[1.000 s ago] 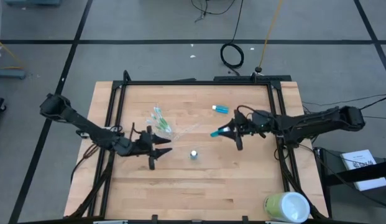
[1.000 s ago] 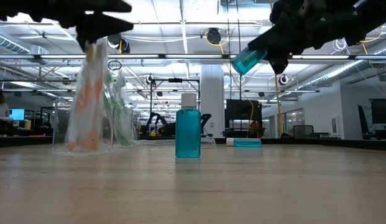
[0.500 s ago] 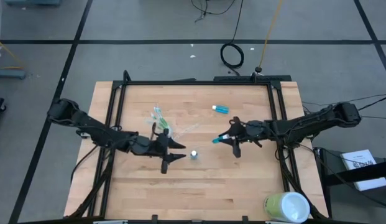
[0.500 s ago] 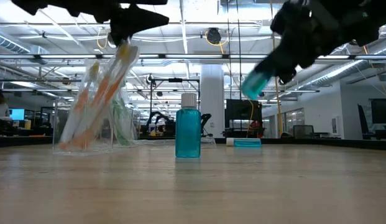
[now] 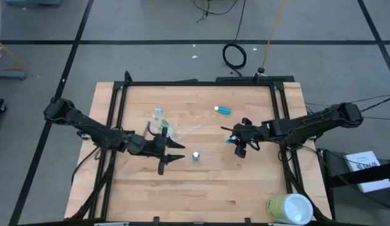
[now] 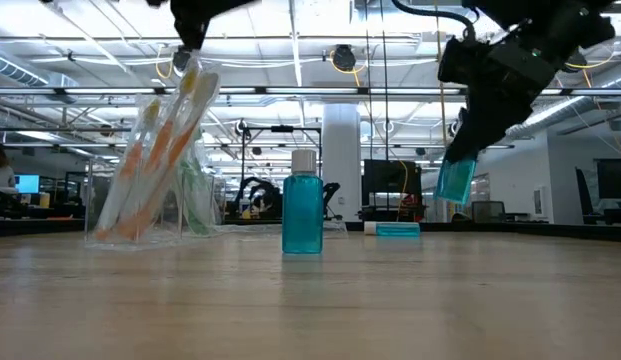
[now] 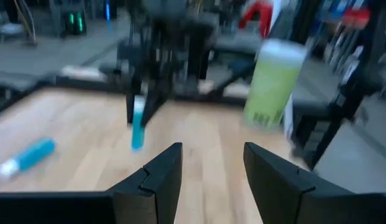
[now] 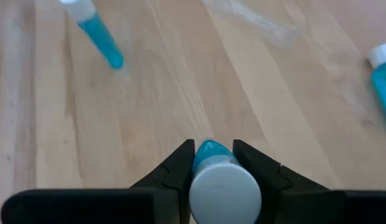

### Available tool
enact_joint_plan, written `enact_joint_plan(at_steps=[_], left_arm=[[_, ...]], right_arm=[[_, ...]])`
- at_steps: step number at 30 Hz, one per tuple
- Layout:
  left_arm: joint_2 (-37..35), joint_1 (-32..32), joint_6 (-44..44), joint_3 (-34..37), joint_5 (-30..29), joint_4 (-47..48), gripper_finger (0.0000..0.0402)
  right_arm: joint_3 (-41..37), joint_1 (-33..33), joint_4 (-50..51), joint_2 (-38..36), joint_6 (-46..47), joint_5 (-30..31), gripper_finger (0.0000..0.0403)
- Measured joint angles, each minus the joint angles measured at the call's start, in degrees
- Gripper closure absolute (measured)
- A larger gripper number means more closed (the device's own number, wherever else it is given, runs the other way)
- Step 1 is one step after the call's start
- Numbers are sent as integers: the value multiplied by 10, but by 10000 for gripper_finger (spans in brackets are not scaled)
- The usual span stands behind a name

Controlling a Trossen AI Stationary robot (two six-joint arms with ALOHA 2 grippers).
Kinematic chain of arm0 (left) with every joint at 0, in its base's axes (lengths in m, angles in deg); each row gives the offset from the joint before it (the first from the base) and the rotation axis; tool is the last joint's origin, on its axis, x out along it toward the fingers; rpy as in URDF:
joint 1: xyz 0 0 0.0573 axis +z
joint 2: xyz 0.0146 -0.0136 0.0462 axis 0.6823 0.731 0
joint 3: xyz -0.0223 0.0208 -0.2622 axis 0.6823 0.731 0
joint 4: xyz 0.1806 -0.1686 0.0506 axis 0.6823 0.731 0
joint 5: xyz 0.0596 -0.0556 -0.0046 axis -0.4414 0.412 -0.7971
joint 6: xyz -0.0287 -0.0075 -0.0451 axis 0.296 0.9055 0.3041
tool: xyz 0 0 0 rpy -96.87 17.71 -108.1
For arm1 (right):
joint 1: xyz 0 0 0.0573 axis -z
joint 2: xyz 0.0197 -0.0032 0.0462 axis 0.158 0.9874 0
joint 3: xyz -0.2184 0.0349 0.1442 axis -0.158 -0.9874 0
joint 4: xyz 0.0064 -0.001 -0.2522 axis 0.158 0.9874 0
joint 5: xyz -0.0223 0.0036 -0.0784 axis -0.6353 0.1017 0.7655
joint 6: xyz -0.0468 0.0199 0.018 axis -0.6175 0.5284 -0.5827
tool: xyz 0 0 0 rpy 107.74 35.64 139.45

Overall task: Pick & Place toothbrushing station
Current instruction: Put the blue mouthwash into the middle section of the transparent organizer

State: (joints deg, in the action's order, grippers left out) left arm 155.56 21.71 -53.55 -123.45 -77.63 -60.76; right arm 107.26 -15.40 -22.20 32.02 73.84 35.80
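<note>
My right gripper grips its tube's capped end from above; it should stand the tube upright, then grab the tube's lower body (image 6: 455, 182) from the side.
A clear cup (image 5: 164, 124) with thin toothbrushes (image 6: 160, 150) stands left of the table's middle, and the brushes lean in it. A small blue, white-capped tube (image 5: 196, 155) stands upright mid-table. Another tube (image 5: 223, 110) lies on its side farther back. My left gripper (image 5: 176, 152) is open with nothing between its fingers (image 7: 161, 180). It hovers just nearer than the cup, and I cannot tell whether it touches the brush tops. My right gripper (image 5: 234, 138) is shut on a third blue tube (image 6: 455, 180), right of the standing one. My right gripper pinches the tube's capped end (image 8: 211, 155) between its two fingers. The white cap (image 8: 225, 186) faces back toward the wrist. The fingers (image 6: 470, 130) slant down from the table's right. The tube hangs below them, nearly upright with its bottom down, clear of the table.
A large pale green-and-white cup (image 5: 289, 208) stands at the table's near right corner. A dark frame (image 5: 195, 82) runs along the far edge and both sides. Bare wood (image 5: 201, 188) lies in front of the standing tube.
My right gripper has tipped its fingers downward and sunk a little, drawing back toward the table's right. Its tube has swung from nearly level to hanging almost upright. My left gripper has risen and shifted toward the right. In the low view the brushes lean further right.
</note>
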Motion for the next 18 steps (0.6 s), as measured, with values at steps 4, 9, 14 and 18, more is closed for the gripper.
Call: enact_joint_plan(at_steps=[4, 9, 14, 18], left_arm=[[-20, -6, -11, 0, -1, 14, 227], [-26, -11, -10, 0, -2, 21, 227], [-26, -14, -10, 0, -2, 30, 227], [-26, -14, -10, 0, -2, 34, 227]], right_arm=[[49, -2, 55, 38, -3, 0, 313], [63, -2, 66, 96, -9, -3, 313], [63, -2, 67, 131, -7, -4, 313], [63, -2, 66, 141, -7, -4, 313]])
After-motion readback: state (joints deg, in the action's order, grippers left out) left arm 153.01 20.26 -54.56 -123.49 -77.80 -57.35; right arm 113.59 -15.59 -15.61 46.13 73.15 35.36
